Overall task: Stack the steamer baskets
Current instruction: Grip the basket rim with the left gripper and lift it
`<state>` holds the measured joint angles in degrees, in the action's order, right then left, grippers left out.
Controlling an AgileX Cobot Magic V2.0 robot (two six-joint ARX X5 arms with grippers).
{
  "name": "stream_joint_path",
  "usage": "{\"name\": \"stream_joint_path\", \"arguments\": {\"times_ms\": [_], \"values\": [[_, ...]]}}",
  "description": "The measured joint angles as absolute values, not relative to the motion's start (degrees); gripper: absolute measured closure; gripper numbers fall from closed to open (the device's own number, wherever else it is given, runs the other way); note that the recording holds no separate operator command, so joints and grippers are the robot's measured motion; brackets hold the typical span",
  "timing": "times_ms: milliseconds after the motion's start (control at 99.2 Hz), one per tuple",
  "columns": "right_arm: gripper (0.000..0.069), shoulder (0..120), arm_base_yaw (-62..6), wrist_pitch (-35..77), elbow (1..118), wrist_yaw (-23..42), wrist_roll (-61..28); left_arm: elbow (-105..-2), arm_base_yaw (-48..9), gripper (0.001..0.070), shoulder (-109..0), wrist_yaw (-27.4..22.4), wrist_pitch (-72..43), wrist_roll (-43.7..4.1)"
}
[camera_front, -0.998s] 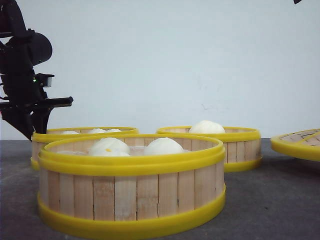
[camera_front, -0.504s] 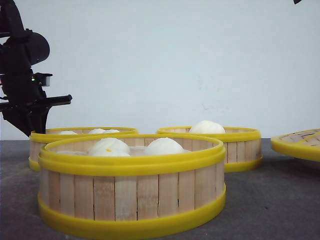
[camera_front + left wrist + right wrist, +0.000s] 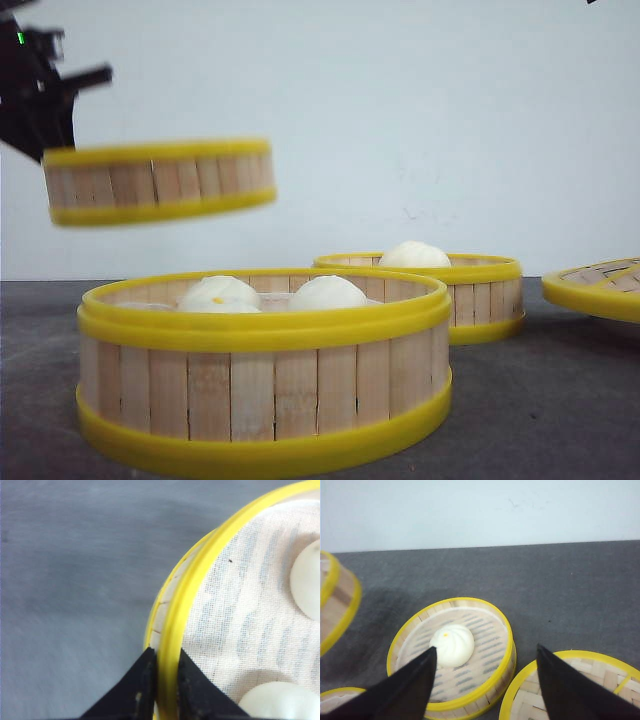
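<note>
My left gripper has the steamer basket raised. It will release it squarely on the rim of the nearest steamer basket [image 3: 264, 305].
In the front view one steamer basket [image 3: 160, 182] hangs in the air at the upper left, tilted slightly. My left gripper [image 3: 48, 135] holds its left side. The left wrist view shows that gripper [image 3: 162, 680] shut on the basket's yellow rim [image 3: 185, 605], one finger inside and one outside, with white buns [image 3: 307, 580] on cloth inside. A second basket [image 3: 265, 390] with two buns stands nearest on the table. A third [image 3: 440, 290], holding one bun, stands behind to the right. My right gripper [image 3: 485, 652] is open, high above the one-bun basket [image 3: 506, 630].
A flat woven lid with a yellow rim [image 3: 600, 285] lies at the right edge of the dark grey table, beside the one-bun basket; the right wrist view shows the lid [image 3: 570, 690] below my right finger. A plain white wall stands behind.
The left basket has left the table and risen well above the other two, carried by my left gripper. The other baskets and the lid have not moved.
</note>
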<state>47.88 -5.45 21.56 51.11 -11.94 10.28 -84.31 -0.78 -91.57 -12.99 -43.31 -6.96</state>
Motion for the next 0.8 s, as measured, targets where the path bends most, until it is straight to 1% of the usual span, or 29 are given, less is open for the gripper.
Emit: {"name": "stream_joint_path", "arguments": {"times_ms": [151, 504, 655, 797], "values": [[0.035, 47.9, -5.5, 21.3, 51.1, -12.0, 10.3, -84.3, -3.7, 0.0683, -88.6, -13.3, -50.0, -4.6], [0.0349, 47.9, -5.5, 21.2, 51.1, -12.0, 10.3, -84.1, -15.6, 0.0683, -87.7, -13.5, -52.6, -3.6], [0.0346, 47.9, -5.5, 21.6, 51.1, -12.0, 10.3, -83.4, -20.1, 0.0683, -87.7, -10.6, -53.6, -3.4], [0.0346, 47.9, -5.5, 21.6, 51.1, -12.0, 10.3, -82.3, -22.1, 0.0683, -87.7, -9.8, -54.0, -2.6]]}}
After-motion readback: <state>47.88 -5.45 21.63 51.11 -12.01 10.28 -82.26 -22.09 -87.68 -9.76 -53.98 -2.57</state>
